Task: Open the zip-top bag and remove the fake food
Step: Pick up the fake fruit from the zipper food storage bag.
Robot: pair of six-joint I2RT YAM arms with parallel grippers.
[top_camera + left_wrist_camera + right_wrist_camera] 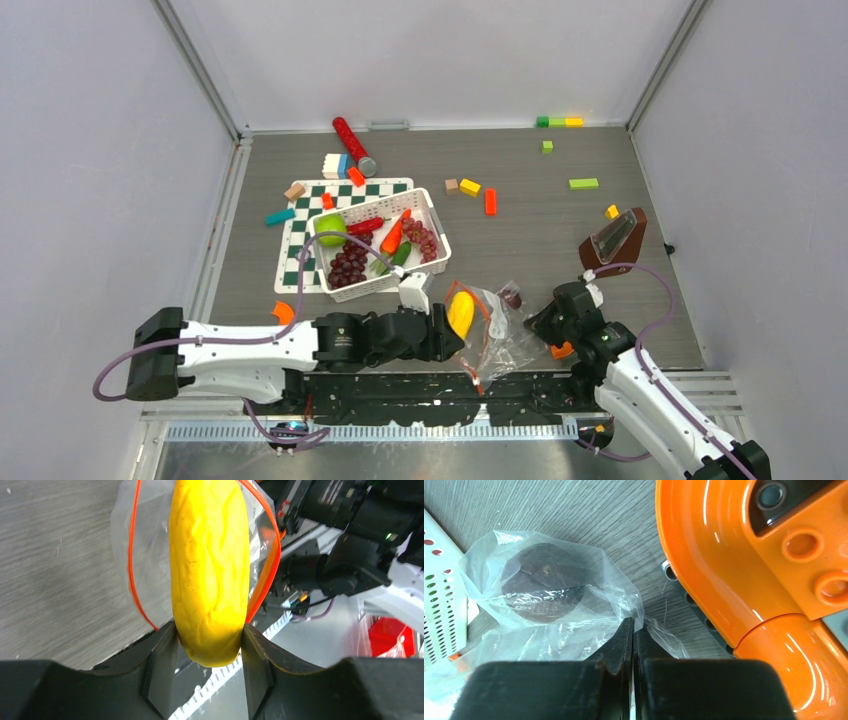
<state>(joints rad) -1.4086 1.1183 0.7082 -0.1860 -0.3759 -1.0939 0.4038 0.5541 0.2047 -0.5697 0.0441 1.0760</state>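
Observation:
The robot's left gripper needs to release the yellow oblong piece, now held at the bag's mouth, over the light red grapes in the white basket (427, 232).
The clear zip-top bag (500, 335) lies crumpled at the near edge, its orange zip strip (132, 570) gaping open. My left gripper (452, 325) is shut on the yellow oblong piece (210, 575), held at the bag's mouth. My right gripper (545, 325) is shut on a fold of the bag (574, 630). A dark round piece (541, 590) sits inside the bag. The white basket (434, 213) holds a green apple (331, 229), red chili (364, 226), orange carrot (392, 238), purple grapes (348, 266) and a long green vegetable (397, 257).
A checkered mat (300, 225) lies under the basket. Coloured blocks (470, 187) and a red cylinder (352, 145) are scattered at the back. An orange curved piece (724, 555) sits right beside my right gripper. A brown stand (615, 240) is at right.

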